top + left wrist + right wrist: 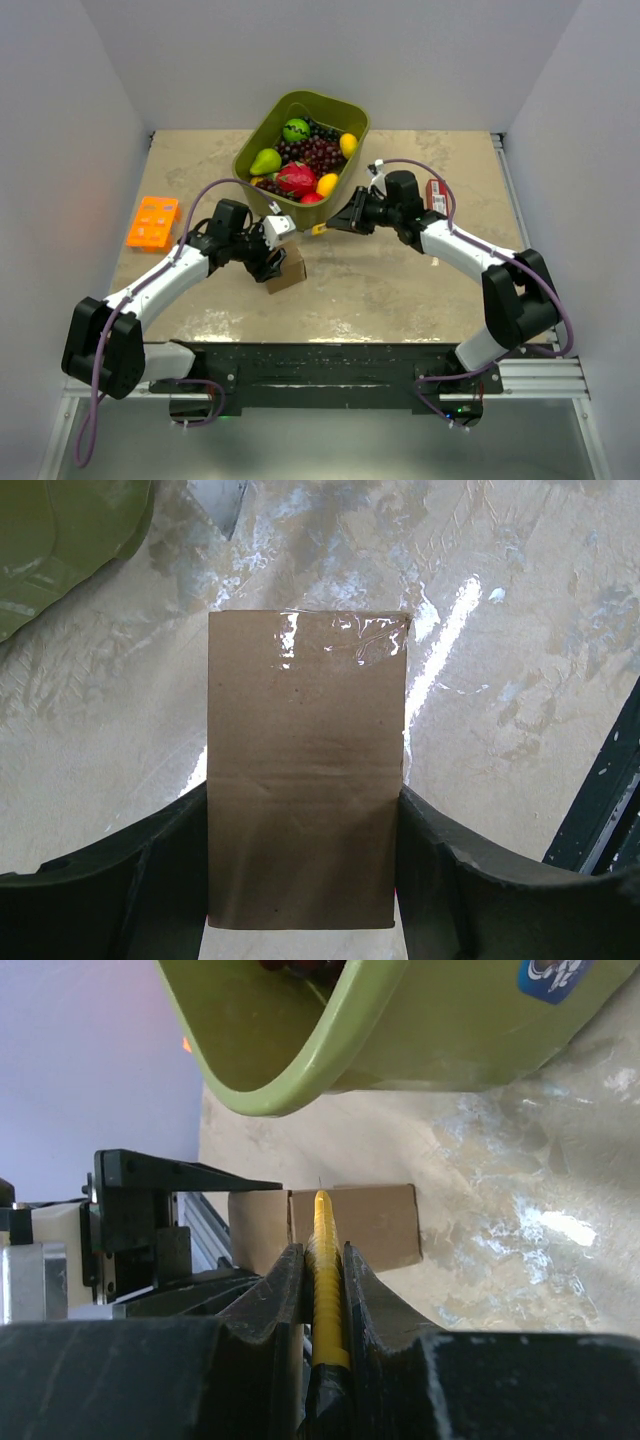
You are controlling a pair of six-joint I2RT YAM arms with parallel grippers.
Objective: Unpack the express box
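The robot's right gripper should set the yellow cutter down on the bare table (394, 265) between the express box and the red packet.
The express box (287, 270) is a small brown cardboard box on the table, near the middle. My left gripper (268, 258) is shut on it; in the left wrist view the box (305, 770) sits between both fingers, with clear tape across its far end. My right gripper (335, 224) is shut on a yellow ridged cutter (326, 1270), whose yellow tip (319, 229) points left toward the box. In the right wrist view the box (370, 1222) lies just beyond the cutter tip, with the left arm beside it.
A green tub (303, 150) full of fruit stands just behind both grippers. An orange tray (153, 222) lies at the left. A slim red packet (436, 196) lies by the right arm. The table's metal rail (600, 800) shows at the right.
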